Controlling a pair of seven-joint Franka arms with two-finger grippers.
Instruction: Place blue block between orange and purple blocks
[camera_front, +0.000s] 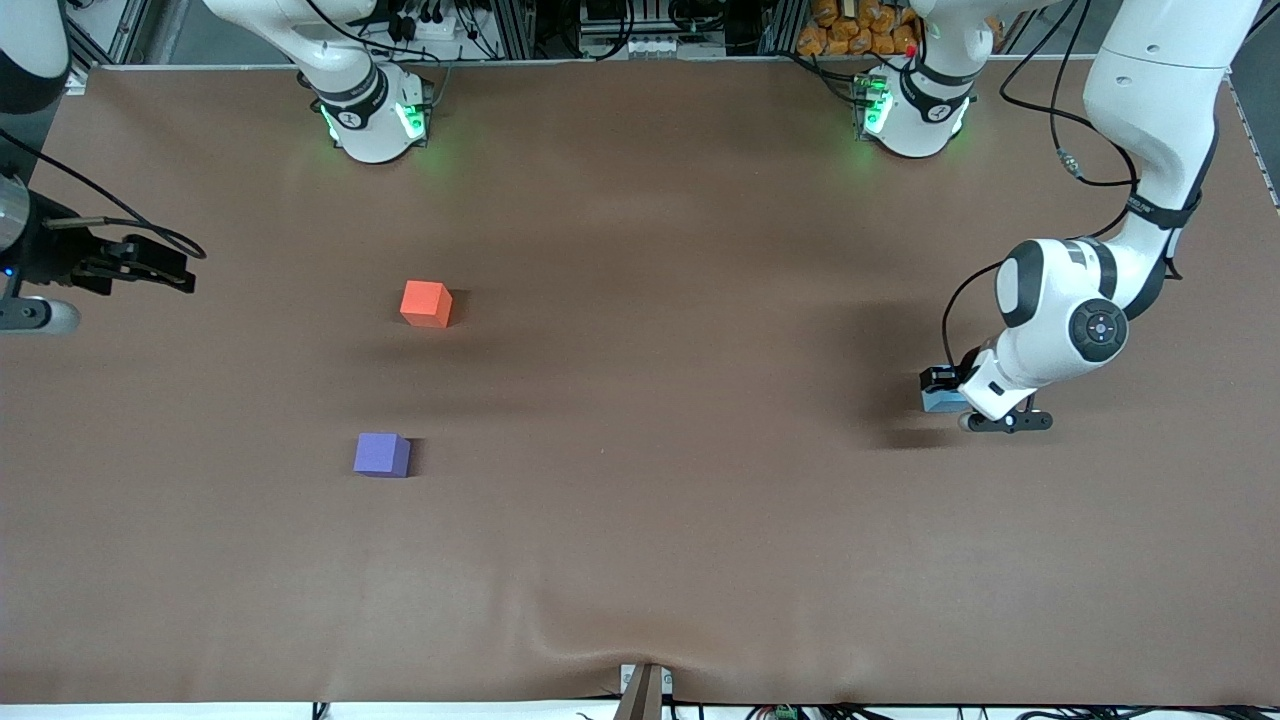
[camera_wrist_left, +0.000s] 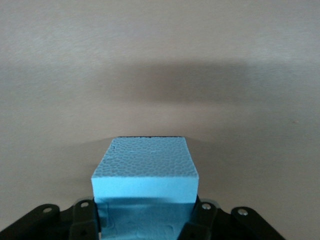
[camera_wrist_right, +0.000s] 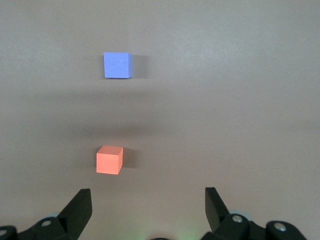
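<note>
The blue block will go down from my left gripper onto the bare middle of the brown table cover (camera_front: 614, 361).
The blue block (camera_front: 936, 402) sits toward the left arm's end of the table, between the fingers of my left gripper (camera_front: 942, 390). In the left wrist view the block (camera_wrist_left: 147, 162) fills the space between the jaws of my left gripper (camera_wrist_left: 145, 216), and both fingers press its sides. The orange block (camera_front: 426, 303) and the purple block (camera_front: 381, 455) lie apart toward the right arm's end, the purple one nearer the front camera. My right gripper (camera_front: 185, 278) waits open and empty over the table's edge. The right wrist view shows the orange block (camera_wrist_right: 109, 159), the purple block (camera_wrist_right: 118, 65) and that open gripper (camera_wrist_right: 147, 205).
The brown table cover (camera_front: 640, 560) is bare between the two blocks and across the middle. The arm bases (camera_front: 375, 115) stand at the back edge. A small bracket (camera_front: 645, 690) sits at the front edge.
</note>
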